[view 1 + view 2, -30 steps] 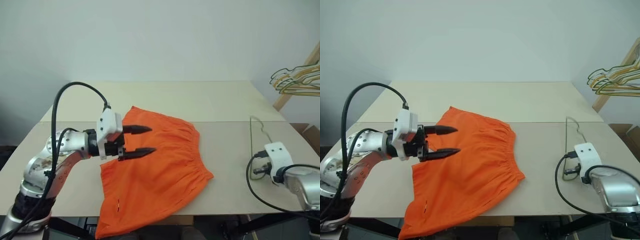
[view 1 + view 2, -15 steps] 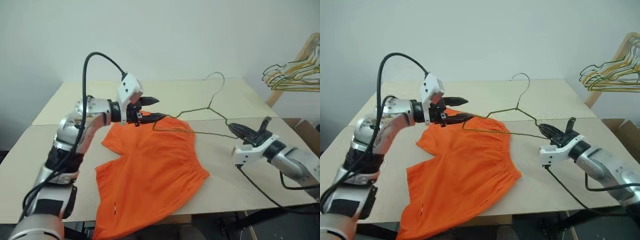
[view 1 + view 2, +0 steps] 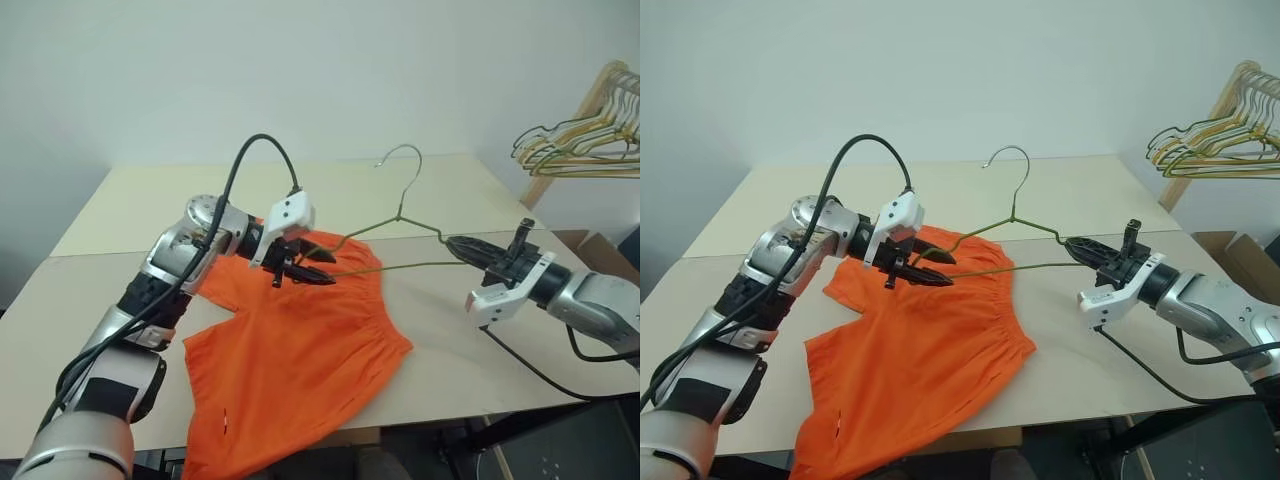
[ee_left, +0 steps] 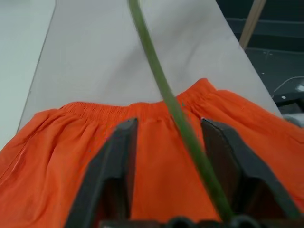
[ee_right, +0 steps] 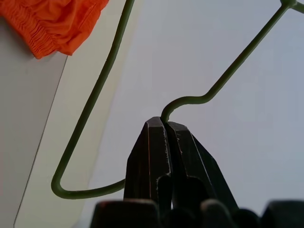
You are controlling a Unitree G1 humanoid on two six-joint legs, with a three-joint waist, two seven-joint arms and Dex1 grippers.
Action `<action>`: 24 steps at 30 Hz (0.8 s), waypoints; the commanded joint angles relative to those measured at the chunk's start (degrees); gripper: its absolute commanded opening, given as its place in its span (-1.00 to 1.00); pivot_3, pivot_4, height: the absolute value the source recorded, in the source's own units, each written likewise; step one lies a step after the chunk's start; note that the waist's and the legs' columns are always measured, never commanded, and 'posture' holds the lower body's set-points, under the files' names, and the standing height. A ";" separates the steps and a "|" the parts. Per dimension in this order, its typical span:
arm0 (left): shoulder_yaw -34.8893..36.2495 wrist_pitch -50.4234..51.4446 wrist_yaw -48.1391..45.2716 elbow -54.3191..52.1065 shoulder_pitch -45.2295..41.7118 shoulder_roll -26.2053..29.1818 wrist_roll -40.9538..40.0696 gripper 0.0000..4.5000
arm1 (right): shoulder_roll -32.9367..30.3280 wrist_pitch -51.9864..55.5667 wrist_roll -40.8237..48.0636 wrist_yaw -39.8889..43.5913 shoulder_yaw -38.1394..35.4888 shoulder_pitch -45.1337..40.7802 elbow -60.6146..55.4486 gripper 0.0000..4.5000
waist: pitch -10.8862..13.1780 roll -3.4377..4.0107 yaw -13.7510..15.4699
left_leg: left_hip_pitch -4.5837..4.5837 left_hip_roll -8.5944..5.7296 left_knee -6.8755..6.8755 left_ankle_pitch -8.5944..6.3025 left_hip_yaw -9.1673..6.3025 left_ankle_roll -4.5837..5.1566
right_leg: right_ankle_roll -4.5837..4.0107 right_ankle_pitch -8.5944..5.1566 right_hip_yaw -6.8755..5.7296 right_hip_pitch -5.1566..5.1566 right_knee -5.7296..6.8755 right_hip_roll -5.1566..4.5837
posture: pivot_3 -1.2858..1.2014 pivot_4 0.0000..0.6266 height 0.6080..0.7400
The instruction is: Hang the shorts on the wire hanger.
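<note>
The hanger is pinched at its shoulder bend by my right gripper, which should take the bottom wire (image 3: 448,263) near that corner before it feeds the far corner into the waistband.
The bright orange shorts (image 3: 290,350) lie flat on the table, one leg hanging over the front edge. My right gripper (image 3: 452,243) is shut on the right corner of the wire hanger (image 3: 400,213) and holds it tilted in the air above the table, hook up. In the right wrist view its fingertips (image 5: 159,128) pinch the olive wire (image 5: 95,102). My left gripper (image 3: 322,270) hovers over the waistband end of the shorts (image 4: 47,156). Its fingers (image 4: 118,152) stand apart, with the hanger's wire (image 4: 161,90) running between them, close to one finger.
A bunch of green and yellow wire hangers (image 3: 570,150) hangs on a wooden rack at the far right. The beige table (image 3: 120,220) has a seam across its middle. Black cables loop from both wrists. A cardboard box (image 3: 605,258) sits past the table's right edge.
The hanger has left the table and is now held up by my right gripper. My left gripper has moved right and down to the hanger's left end, its fingers closer together.
</note>
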 commanded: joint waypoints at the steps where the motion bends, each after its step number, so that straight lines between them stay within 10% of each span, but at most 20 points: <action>1: -0.30 -1.76 0.04 0.30 -1.42 -0.58 2.47 -0.59 | -0.16 -0.46 0.06 0.06 -3.93 -0.76 -1.69 -1.00 | 0.00 0.00 -0.56 | 0.00 0.00 0.01 0.00 0.00 0.00 | 0.00 0.00 0.00 0.00 0.01 0.00 | -0.16 -1.00 1.00; 4: 0.48 -1.84 0.70 1.32 -1.40 -1.56 3.18 -0.98 | -0.16 -0.40 -0.14 0.23 -4.81 -0.55 -2.04 -1.00 | 0.00 0.00 -0.97 | 0.04 0.02 0.04 0.01 -0.01 0.02 | 0.00 0.00 0.04 0.02 0.05 -0.01 | -0.16 -1.00 1.00; 9: 1.40 -1.52 2.77 0.88 -0.45 -2.15 4.22 -0.98 | -0.19 -0.48 2.64 3.37 -5.77 0.77 -3.53 -1.00 | 0.00 0.00 -1.10 | 0.05 0.04 0.02 0.00 -0.02 0.02 | 0.02 -0.01 0.07 0.02 0.06 -0.02 | -0.16 -1.00 1.00; 15: 1.65 -6.28 3.55 2.06 0.71 -0.33 7.78 -1.00 | -5.14 -2.27 22.87 21.06 -4.30 4.69 -7.10 -0.06 | 0.00 0.00 -1.03 | 0.07 0.04 0.02 0.00 -0.05 0.04 | 0.02 0.00 0.07 0.06 0.06 -0.01 | -0.14 -1.00 1.00; 19: 2.19 -10.48 3.39 1.79 1.57 1.14 9.67 -1.00 | -7.63 15.19 48.55 40.11 -3.81 5.38 -13.27 0.56 | 0.02 -0.03 -1.01 | 0.28 0.06 -0.03 -0.03 -0.04 0.10 | 0.02 0.00 0.12 0.23 0.04 -0.02 | -0.12 -1.00 1.00; 24: 3.02 -12.05 2.52 -1.25 3.16 1.88 9.01 -1.00 | -5.34 37.23 59.43 53.74 -1.20 -4.66 -13.96 0.56 | 0.02 -0.02 -0.81 | 0.35 0.10 -0.01 -0.25 -0.07 0.47 | 0.02 0.01 0.13 0.31 0.06 -0.08 | -0.11 -1.00 1.00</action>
